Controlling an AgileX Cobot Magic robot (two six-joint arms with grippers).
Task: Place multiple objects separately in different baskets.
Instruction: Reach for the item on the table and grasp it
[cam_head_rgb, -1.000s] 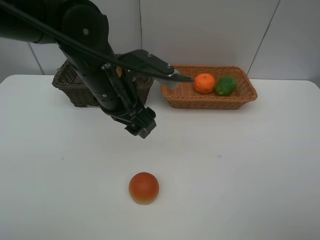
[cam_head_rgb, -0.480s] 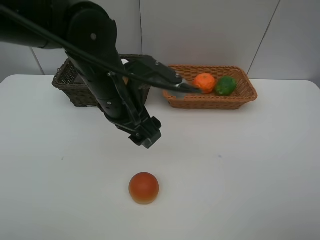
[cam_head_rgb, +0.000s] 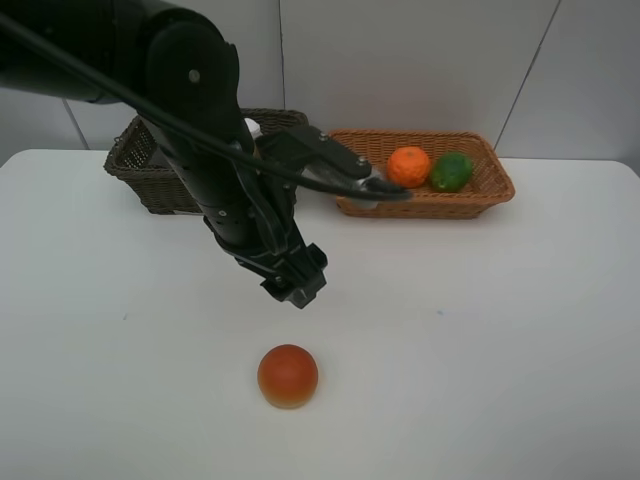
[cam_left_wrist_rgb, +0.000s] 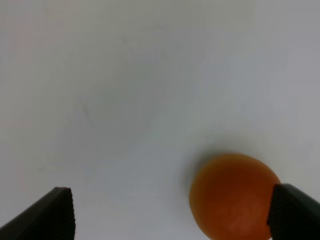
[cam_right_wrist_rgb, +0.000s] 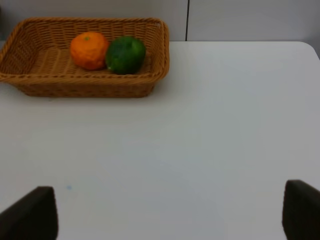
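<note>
My left gripper will grip the middle of the red-orange round fruit (cam_head_rgb: 288, 377) (cam_left_wrist_rgb: 235, 198), because this fruit still lies on the table outside the baskets.
A red-orange round fruit (cam_head_rgb: 288, 375) lies alone on the white table near the front. My left gripper (cam_head_rgb: 297, 287) hangs above and just behind it, pointing down, open and empty. In the left wrist view the fruit (cam_left_wrist_rgb: 232, 196) sits close to one fingertip (cam_left_wrist_rgb: 295, 210) of the left gripper (cam_left_wrist_rgb: 177, 215). The light tan basket (cam_head_rgb: 475, 205) at the back holds an orange (cam_head_rgb: 409, 166) and a green oval fruit (cam_head_rgb: 451, 171). The dark brown basket (cam_head_rgb: 130, 165) stands behind my left arm, its inside mostly hidden. My right gripper (cam_right_wrist_rgb: 165, 212) is open, facing the tan basket (cam_right_wrist_rgb: 85, 85).
The left arm and its cable cross in front of the dark basket and the tan basket's left end. White wall panels rise right behind both baskets. The table's front and right side are bare white surface (cam_head_rgb: 500, 340).
My left arm has come down and forward, bringing the open gripper closer to the red-orange fruit. The fruit and both baskets have stayed put.
</note>
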